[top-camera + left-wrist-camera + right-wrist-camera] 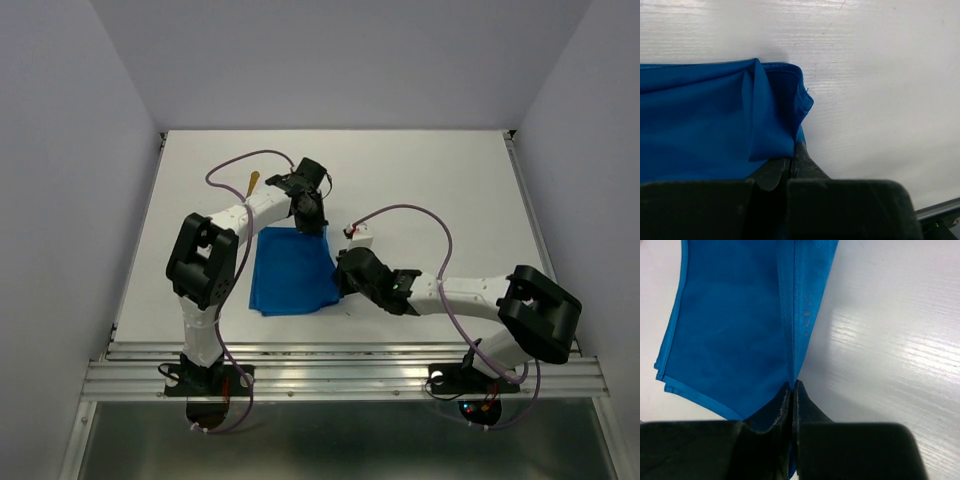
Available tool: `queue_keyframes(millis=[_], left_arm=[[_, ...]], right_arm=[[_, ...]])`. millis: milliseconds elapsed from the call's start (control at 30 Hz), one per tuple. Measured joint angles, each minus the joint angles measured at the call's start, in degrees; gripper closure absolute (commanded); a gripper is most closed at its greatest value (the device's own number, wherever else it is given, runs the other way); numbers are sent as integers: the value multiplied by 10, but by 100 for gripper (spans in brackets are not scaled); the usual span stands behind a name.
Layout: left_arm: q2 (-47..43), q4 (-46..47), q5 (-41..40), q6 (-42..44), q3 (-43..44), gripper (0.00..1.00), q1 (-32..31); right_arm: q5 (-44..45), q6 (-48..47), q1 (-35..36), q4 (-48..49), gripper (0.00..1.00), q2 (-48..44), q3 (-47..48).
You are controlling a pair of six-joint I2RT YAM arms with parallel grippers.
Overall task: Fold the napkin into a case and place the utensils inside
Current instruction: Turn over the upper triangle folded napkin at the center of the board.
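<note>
The robot's right gripper will release the napkin's near corner on the white table (349, 315) between its fingers and the metal rail.
The bright blue napkin (292, 273) lies folded in the middle of the white table. My left gripper (312, 222) is shut on its far right corner; the left wrist view shows the napkin (715, 125) pinched between the left gripper's (794, 152) closed jaws. My right gripper (345, 275) is shut on the near right edge; the right wrist view shows the napkin (740, 325) held at the right gripper's (793, 385) tips. One golden-orange utensil (251, 184) lies at the far left behind the left arm. The others are out of view.
A small white camera mount sits on the right wrist, just right of the napkin. The table's near edge is a metal rail (350, 370). Grey walls close in both sides and the back.
</note>
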Motion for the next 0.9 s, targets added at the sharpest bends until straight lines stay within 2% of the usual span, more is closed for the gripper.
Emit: queue_keyframes(millis=[233,500,767,833,867,900], left_arm=[[15,20,-7,-17,3,100,-15],[21,42,-30,-29,4,100,-35],[43,51,-35,-30,14,99,-38],[49,52,-33,-29,17,88,-38],[51,53,-32,-29,19,78,-38],[56,52,-30,-27,25,73,-39]], right_arm=[[42,1,0,9,99,0,-24],[75,-8,0,77,99,0,-73],[93,-24,1,94,98,17,-77],[95,-27,1,97,93,22,-77],[95,-28,1,98,92,23,-77],[94,-30,1,98,88,24,-77]])
